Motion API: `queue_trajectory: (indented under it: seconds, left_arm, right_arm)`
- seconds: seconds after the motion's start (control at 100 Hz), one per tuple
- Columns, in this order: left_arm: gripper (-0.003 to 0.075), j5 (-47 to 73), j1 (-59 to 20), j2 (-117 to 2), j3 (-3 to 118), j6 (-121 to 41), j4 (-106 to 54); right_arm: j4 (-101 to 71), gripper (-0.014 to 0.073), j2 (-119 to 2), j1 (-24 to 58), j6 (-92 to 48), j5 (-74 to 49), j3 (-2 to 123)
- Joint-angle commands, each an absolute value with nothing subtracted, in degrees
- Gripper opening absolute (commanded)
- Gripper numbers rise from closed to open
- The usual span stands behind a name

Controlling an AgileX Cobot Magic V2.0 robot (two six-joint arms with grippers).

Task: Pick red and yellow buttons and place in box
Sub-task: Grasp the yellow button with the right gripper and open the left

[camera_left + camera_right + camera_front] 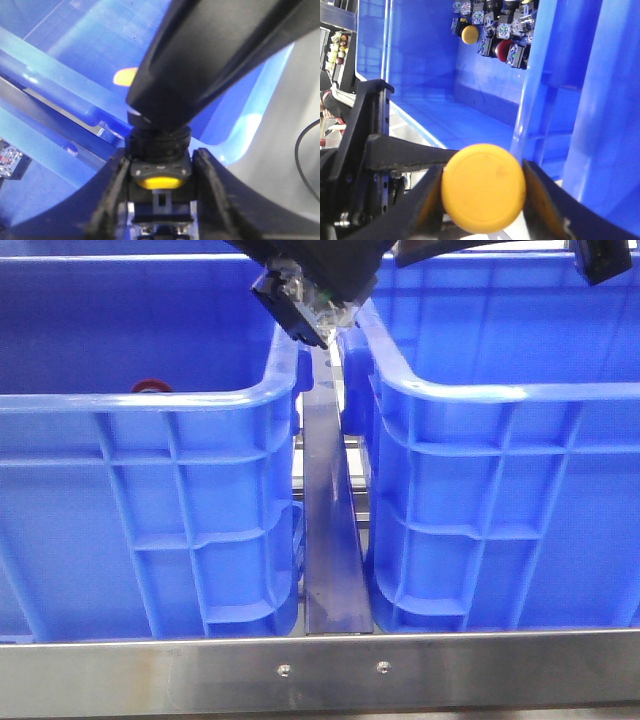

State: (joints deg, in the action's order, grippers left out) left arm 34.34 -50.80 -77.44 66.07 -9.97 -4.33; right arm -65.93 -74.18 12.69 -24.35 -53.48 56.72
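Observation:
The robot's right gripper should release the yellow button near the back side of the blue box (pixel 501 376) opposite the red button.
My right gripper (pixel 483 200) is shut on a yellow button (pixel 483 187), its orange-yellow cap facing the camera. My left gripper (pixel 160 185) is shut on a button's black body (pixel 160 172), which has a yellow part. A thick black arm (pixel 200 60) crosses just above it and hides most of the cap. In the front view black gripper parts show at top centre and top right, with a button's clear-and-black body (pixel 315 305) over the gap between the two blue boxes; I cannot tell the grippers apart there. A red button (pixel 150 386) lies in the left box (pixel 200 400).
The right box (pixel 500 392) stands beside the left box, with a metal rail (pixel 330 540) between them. In the right wrist view several buttons lie at a box's far end, among them a yellow one (pixel 469 34) and a red one (pixel 503 48). A steel edge (pixel 320 670) runs along the front.

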Motion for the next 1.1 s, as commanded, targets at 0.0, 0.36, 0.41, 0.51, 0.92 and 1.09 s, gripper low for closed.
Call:
queue_trajectory:
  seconds: [0.0, 0.36, 0.41, 0.51, 0.92, 1.09]
  left_arm:
    - [0.0324, 30.97, -51.21, -75.30, 67.61, -10.92, -5.00]
    - [0.0582, 31.34, -51.21, -75.30, 67.71, -10.81, -5.13]
    - [0.0582, 31.34, -51.21, -75.30, 67.71, -10.81, -5.13]
    - [0.0582, 31.34, -51.21, -75.30, 67.71, -10.73, -5.13]
    - [0.0576, 31.46, -51.21, -75.30, 67.71, -10.73, -6.09]
    - [0.0576, 31.46, -51.21, -75.30, 67.71, -10.73, -6.09]
  right_arm:
    - [-69.44, 0.0120, -72.88, 12.74, -25.35, -53.54, 58.69]
    - [-67.53, 0.0120, -65.31, 5.31, -32.13, -46.43, 59.34]
    - [-64.87, 0.0120, -63.21, 4.10, -33.92, -43.68, 59.07]
    - [-57.89, 0.0120, -60.28, 3.32, -35.34, -35.44, 57.64]
    - [-51.62, 0.0120, -61.62, 6.95, -42.56, -8.32, 47.27]
    - [-51.62, 0.0120, -67.96, 8.28, -43.83, 1.51, 47.27]
